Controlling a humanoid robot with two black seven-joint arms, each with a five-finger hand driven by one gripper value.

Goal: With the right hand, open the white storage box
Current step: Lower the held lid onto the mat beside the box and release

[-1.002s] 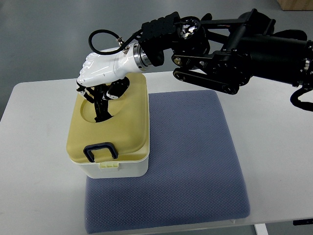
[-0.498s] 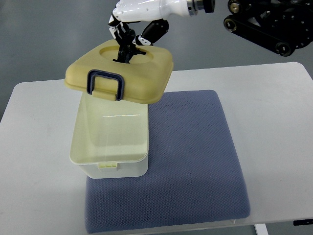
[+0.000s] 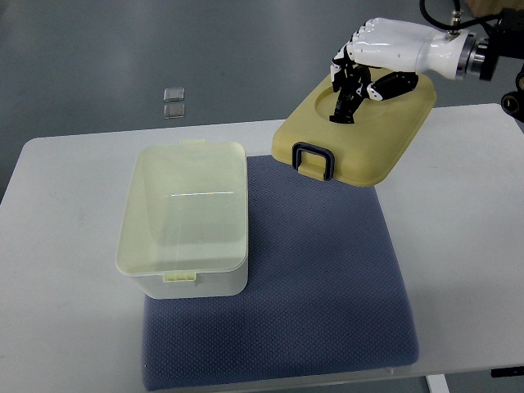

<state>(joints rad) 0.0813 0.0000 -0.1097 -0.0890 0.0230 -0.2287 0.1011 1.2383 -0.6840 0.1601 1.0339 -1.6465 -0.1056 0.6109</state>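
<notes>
I will set the pale yellow lid, now tilted in the air above the mat, down with my right gripper on the bare blue-grey mat point(image 3: 336, 226) next to the white storage box.
The white storage box point(image 3: 184, 217) stands open on the left part of the blue-grey mat point(image 3: 319, 278), its inside bare. Its pale yellow lid point(image 3: 360, 135), with a dark blue latch point(image 3: 314, 159) on the near edge, hangs tilted in the air above the mat's far right corner. My right hand point(image 3: 352, 86), white-shelled with black fingers, comes in from the upper right and is shut on the black handle on top of the lid. No left arm shows.
The white table point(image 3: 65, 270) carries the mat and box. Beyond its far edge lies grey floor with two small clear squares point(image 3: 173, 101). Bare table runs along the right side point(image 3: 467, 246).
The lid was on the box a second ago. My right hand lifted it off, then carried it to the right, where it now hangs above the mat's far corner.
</notes>
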